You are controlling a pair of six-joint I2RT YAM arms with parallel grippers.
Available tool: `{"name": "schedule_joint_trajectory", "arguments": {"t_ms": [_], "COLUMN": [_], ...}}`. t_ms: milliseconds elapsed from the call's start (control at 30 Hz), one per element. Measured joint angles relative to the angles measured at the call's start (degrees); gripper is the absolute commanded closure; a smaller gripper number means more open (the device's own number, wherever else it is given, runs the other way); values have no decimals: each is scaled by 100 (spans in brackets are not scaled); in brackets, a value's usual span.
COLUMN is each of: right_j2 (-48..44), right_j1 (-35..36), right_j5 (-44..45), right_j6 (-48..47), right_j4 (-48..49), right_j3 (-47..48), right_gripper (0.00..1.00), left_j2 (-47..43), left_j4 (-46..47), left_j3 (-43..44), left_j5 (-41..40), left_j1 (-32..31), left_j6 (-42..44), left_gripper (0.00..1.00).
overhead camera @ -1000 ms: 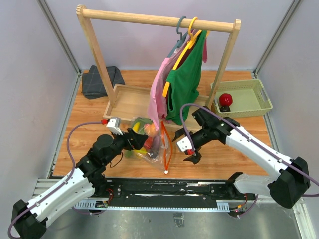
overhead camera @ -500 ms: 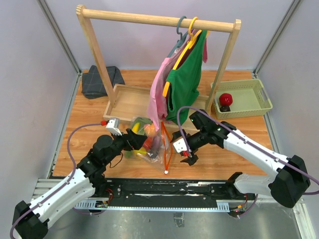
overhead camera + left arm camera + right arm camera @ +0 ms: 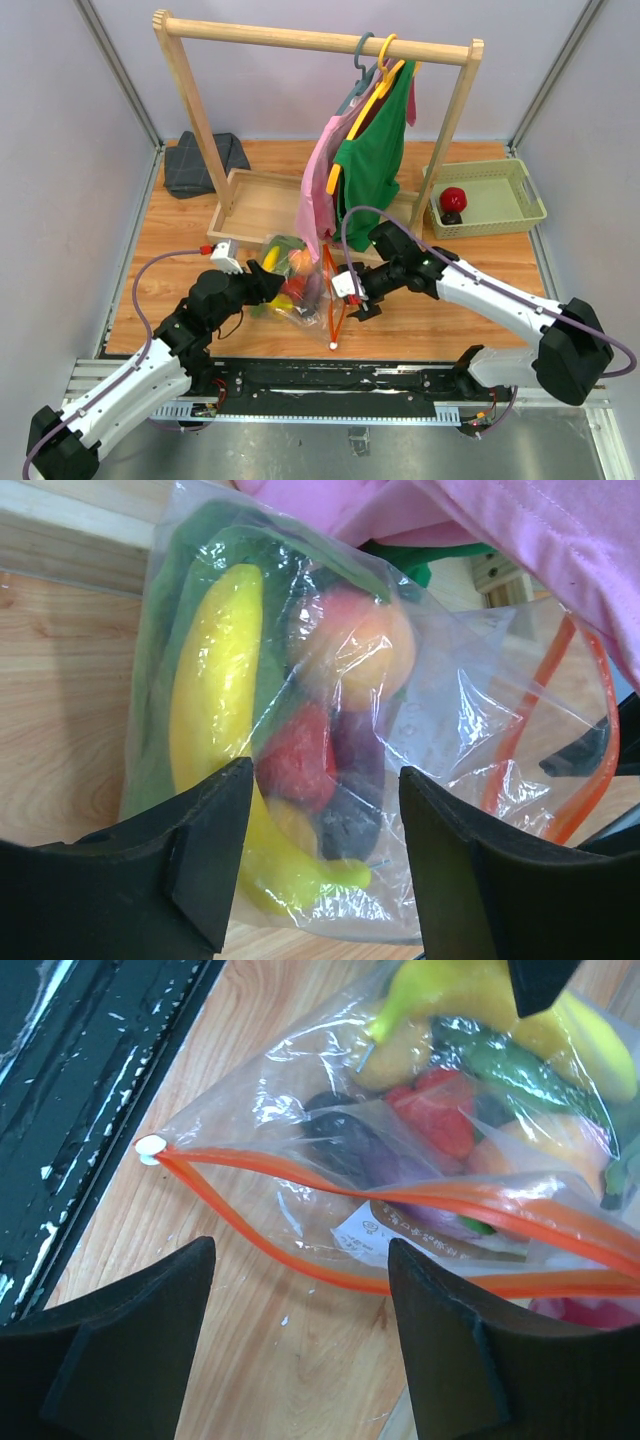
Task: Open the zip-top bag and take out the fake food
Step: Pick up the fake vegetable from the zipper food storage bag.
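Open left fingers span banana and red fruit, so next I pinch the banana alone [image 3: 212,695], steadying the bag for my right gripper's reach.
The zip-top bag [image 3: 300,290] lies on the table in front of the rack, its orange-red zip strip [image 3: 336,300] parted and the white slider [image 3: 332,346] at the near end. Inside are fake food pieces: a yellow banana [image 3: 210,680], a peach [image 3: 365,645], a red fruit [image 3: 300,760], a purple eggplant [image 3: 370,1155] and a green piece [image 3: 500,1060]. My left gripper [image 3: 270,284] is open, its jaws both above the bag, over the food [image 3: 330,900]. My right gripper [image 3: 355,300] is open and empty, just in front of the open mouth [image 3: 300,1260].
A wooden rack [image 3: 190,100] holds a pink garment [image 3: 318,190] and a green one [image 3: 368,170] that hang over the bag's far end. A wooden tray [image 3: 255,205] lies under it. A basket [image 3: 500,205] at right holds a red fruit [image 3: 453,198]. A dark cloth [image 3: 203,162] lies at the far left.
My right gripper has moved left across the table up to the bag's open mouth. The left gripper and the bag have hardly shifted.
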Motion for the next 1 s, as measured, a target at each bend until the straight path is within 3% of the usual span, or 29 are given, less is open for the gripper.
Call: {"name": "schedule_joint_trajectory", "arguments": {"t_ms": [300,667,1000], "right_j2": [251,601,654], "right_j1": [155,426,455], "right_j5": [116,229,42], "right_j6": [549,1036,1261], "right_j4": [503,831,721], "right_j3": [0,2,138], "right_gripper": [50,65,68], "left_j2": [205,214,-44], "left_j4": [-162,-415,-629], "left_j3": [79,208,208], "left_j5": [-310,-680,-968], "left_j1": [0,0,0], "left_j6": [74,232,369], "left_gripper": [26,27,24]}}
